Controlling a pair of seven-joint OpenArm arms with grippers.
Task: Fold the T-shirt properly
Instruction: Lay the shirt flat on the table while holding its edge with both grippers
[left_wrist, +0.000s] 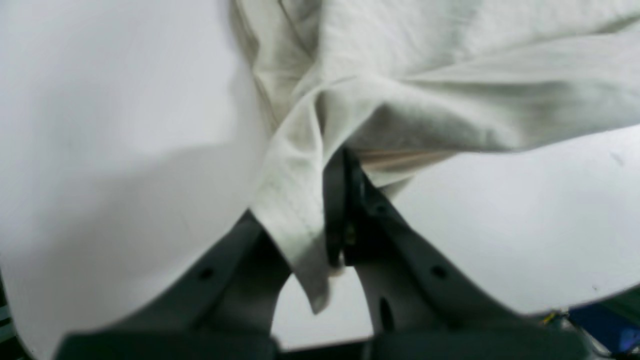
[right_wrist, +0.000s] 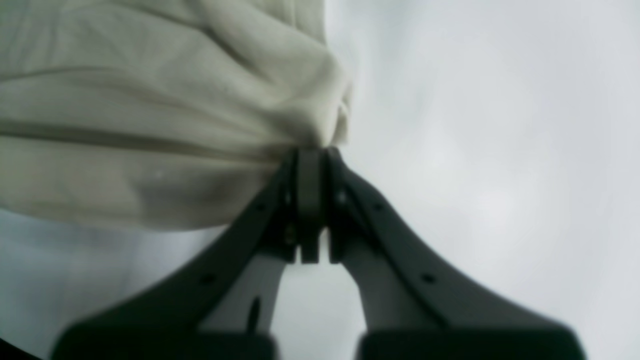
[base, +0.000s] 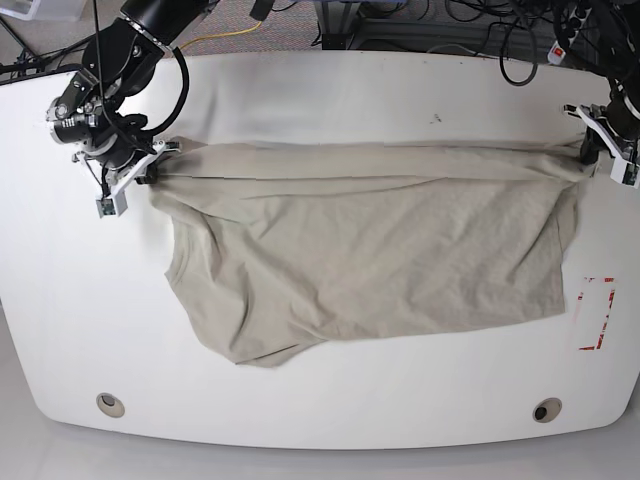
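The fingers of my right gripper pinch bunched cloth short of the T-shirt's near corner, so that gripper should open and take that corner (base: 188, 146) deeper between them.
The beige T-shirt (base: 370, 255) hangs stretched between my two arms above the white table (base: 320, 100), its upper edge pulled taut and its lower part draping onto the tabletop. My right gripper (base: 152, 170), on the base view's left, is shut on one corner of the T-shirt (right_wrist: 150, 110); in the right wrist view the gripper (right_wrist: 312, 152) pinches bunched cloth at its tips. My left gripper (base: 590, 152), at the base view's right edge, is shut on the opposite corner; in the left wrist view the gripper (left_wrist: 344, 160) clamps a hemmed fold of the T-shirt (left_wrist: 450, 75).
A red-outlined rectangle mark (base: 597, 312) lies on the table near the right edge. Two round holes (base: 110, 404) (base: 545, 410) sit near the front edge. Cables and equipment (base: 440, 20) lie behind the table's far edge.
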